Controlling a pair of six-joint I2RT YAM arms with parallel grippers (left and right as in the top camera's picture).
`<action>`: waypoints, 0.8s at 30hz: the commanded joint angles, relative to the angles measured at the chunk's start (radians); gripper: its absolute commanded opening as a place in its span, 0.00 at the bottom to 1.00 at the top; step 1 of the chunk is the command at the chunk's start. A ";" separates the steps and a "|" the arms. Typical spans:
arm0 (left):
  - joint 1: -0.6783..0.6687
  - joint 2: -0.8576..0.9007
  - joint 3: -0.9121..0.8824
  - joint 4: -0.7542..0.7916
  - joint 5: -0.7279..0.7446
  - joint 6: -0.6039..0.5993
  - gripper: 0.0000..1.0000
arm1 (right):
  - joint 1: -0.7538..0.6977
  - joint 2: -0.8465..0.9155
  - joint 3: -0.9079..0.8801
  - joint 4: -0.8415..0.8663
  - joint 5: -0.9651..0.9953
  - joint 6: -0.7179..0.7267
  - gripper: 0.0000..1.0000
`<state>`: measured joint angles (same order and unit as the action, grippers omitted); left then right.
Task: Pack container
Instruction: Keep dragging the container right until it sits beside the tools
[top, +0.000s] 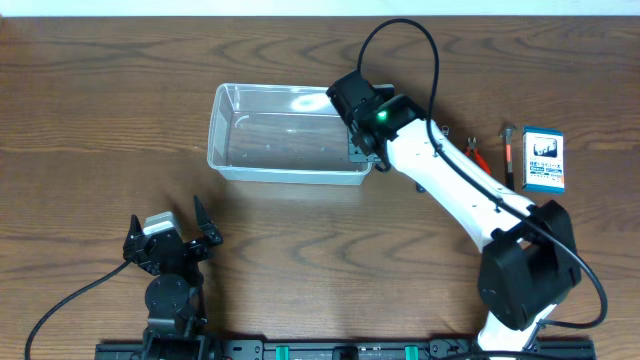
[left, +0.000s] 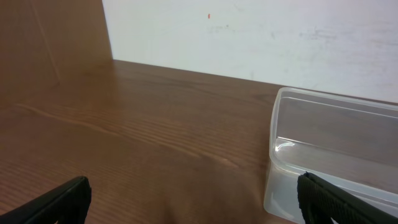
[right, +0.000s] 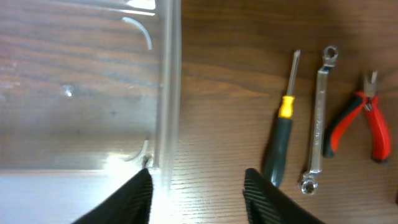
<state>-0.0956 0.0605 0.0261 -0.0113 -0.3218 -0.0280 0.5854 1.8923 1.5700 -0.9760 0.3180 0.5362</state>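
Observation:
The clear container sits short of the screwdriver, so next my right gripper takes hold of its end (right: 169, 93) and pulls the container nearer to the tools before packing.
The clear container (top: 284, 174) lies at the back middle of the table and looks empty. My right gripper (top: 362, 150) is open at its right end. In the right wrist view the gripper (right: 199, 199) straddles the container's end wall (right: 168, 74), one finger over the inside and one outside. A screwdriver with a yellow band (right: 278, 140), a silver wrench (right: 317, 118) and red-handled pliers (right: 354, 118) lie on the table to the right of the container. My left gripper (top: 170, 240) is open and empty near the front left. In its wrist view (left: 196, 208) the container (left: 336, 134) shows ahead to the right.
A small blue-and-white box (top: 543, 160) lies at the far right. Red-handled pliers (top: 475, 155) and another small tool (top: 508, 152) lie between it and the right arm. A white wall (left: 249, 37) runs behind the table.

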 joint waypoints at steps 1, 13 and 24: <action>-0.003 -0.004 -0.022 -0.030 -0.019 0.002 0.98 | -0.048 -0.103 0.027 0.000 0.014 -0.100 0.57; -0.003 -0.004 -0.022 -0.030 -0.020 0.002 0.98 | -0.154 -0.175 0.051 -0.069 -0.238 0.017 0.52; -0.003 -0.004 -0.022 -0.030 -0.020 0.002 0.98 | -0.136 -0.012 0.051 -0.057 -0.330 0.025 0.54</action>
<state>-0.0956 0.0605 0.0261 -0.0116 -0.3218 -0.0280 0.4423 1.8362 1.6222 -1.0386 0.0265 0.5495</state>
